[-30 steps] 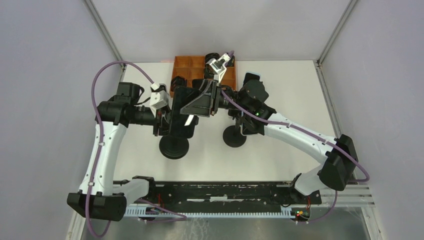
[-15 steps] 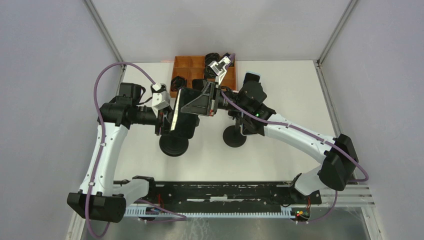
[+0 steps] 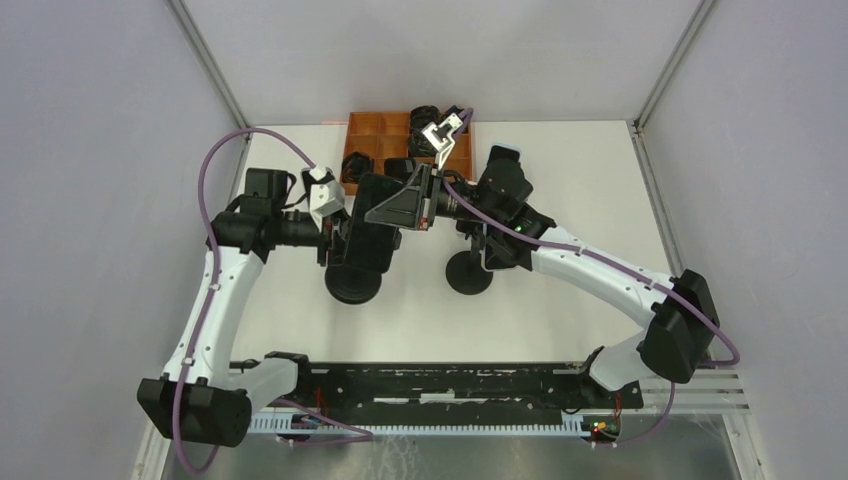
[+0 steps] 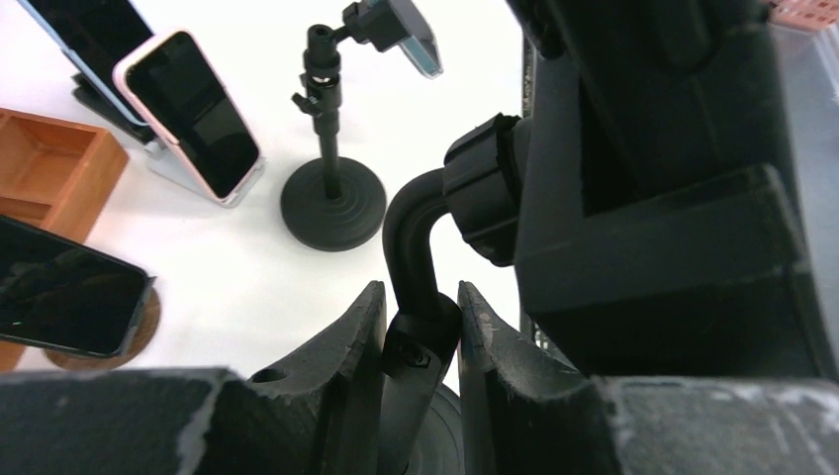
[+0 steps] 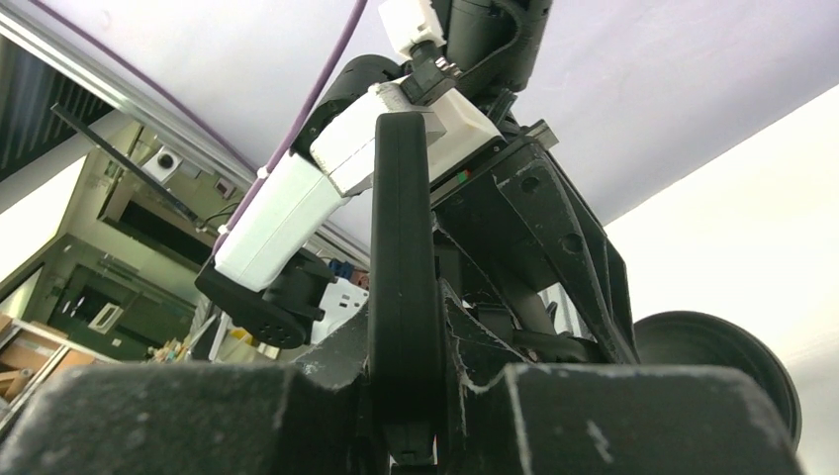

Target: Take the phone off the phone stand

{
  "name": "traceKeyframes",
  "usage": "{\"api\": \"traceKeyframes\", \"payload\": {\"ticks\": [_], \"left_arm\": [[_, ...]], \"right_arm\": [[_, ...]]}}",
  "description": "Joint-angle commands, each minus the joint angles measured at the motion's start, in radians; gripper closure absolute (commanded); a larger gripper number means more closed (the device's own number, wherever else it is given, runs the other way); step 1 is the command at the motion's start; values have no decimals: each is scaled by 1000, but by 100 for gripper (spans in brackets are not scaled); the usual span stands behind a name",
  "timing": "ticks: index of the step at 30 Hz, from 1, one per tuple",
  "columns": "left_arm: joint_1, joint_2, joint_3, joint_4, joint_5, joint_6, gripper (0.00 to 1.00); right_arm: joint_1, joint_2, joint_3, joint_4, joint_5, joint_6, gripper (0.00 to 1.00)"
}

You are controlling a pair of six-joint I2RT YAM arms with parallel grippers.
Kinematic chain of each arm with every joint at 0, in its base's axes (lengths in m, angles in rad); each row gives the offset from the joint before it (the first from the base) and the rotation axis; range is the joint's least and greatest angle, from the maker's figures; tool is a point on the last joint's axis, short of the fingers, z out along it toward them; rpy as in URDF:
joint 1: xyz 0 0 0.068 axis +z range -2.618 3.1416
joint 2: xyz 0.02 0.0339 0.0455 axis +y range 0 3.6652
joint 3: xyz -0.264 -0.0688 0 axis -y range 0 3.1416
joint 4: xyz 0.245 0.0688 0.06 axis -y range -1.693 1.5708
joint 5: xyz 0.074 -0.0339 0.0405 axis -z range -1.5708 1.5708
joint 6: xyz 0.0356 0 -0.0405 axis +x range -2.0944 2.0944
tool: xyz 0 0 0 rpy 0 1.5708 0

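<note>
Next, I let go of the black phone with my right gripper on the bare table (image 3: 551, 210) between the second stand and the side.
The black phone (image 3: 370, 232) sits in the clamp of a black stand with a round base (image 3: 352, 283) at the table's middle left. My left gripper (image 3: 336, 240) is shut on the stand's bent neck (image 4: 419, 297), just below the clamp joint. My right gripper (image 3: 388, 208) is shut on the phone, which stands edge-on (image 5: 400, 257) between its fingers (image 5: 465, 341). The phone's back and clamp fill the right of the left wrist view (image 4: 653, 188). The stand's base also shows in the right wrist view (image 5: 717, 361).
A second black stand (image 3: 469, 272) with a phone stands under my right arm; it also shows in the left wrist view (image 4: 331, 193). An orange tray (image 3: 385, 130) lies at the back. A pink-cased phone (image 4: 188, 114) leans on a silver holder. Another phone (image 4: 64, 292) rests on a wooden disc.
The left gripper and the stand have shifted slightly right and away from the arm bases. The phone has tilted a little in the right gripper's hold. The left grip is unchanged; the right gripper has closed further.
</note>
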Motion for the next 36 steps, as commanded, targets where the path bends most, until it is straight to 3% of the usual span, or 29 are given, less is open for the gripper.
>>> {"api": "traceKeyframes", "payload": {"ticks": [1,9,14,19,23,28,32,36], "left_arm": [[15,47,-33,168,-347,-86,98],[13,44,-73,195,-390,-105,98],[14,14,-71,240,-474,-121,98],[15,13,-46,226,-528,-124,98],[13,13,-40,187,-442,-129,98],[13,39,-18,88,-351,-53,98],[13,89,22,-54,-170,-12,98],[13,108,7,-29,-71,-52,98]], "right_arm": [[51,-155,40,205,-92,70,100],[58,-161,34,201,-92,66,100],[58,-166,83,-84,-26,-69,100],[57,-175,80,-141,11,-121,100],[59,-161,71,-88,-15,-96,100],[58,-136,40,195,-112,62,100],[58,-140,41,268,-144,85,100],[60,-151,32,307,-144,104,100]]}}
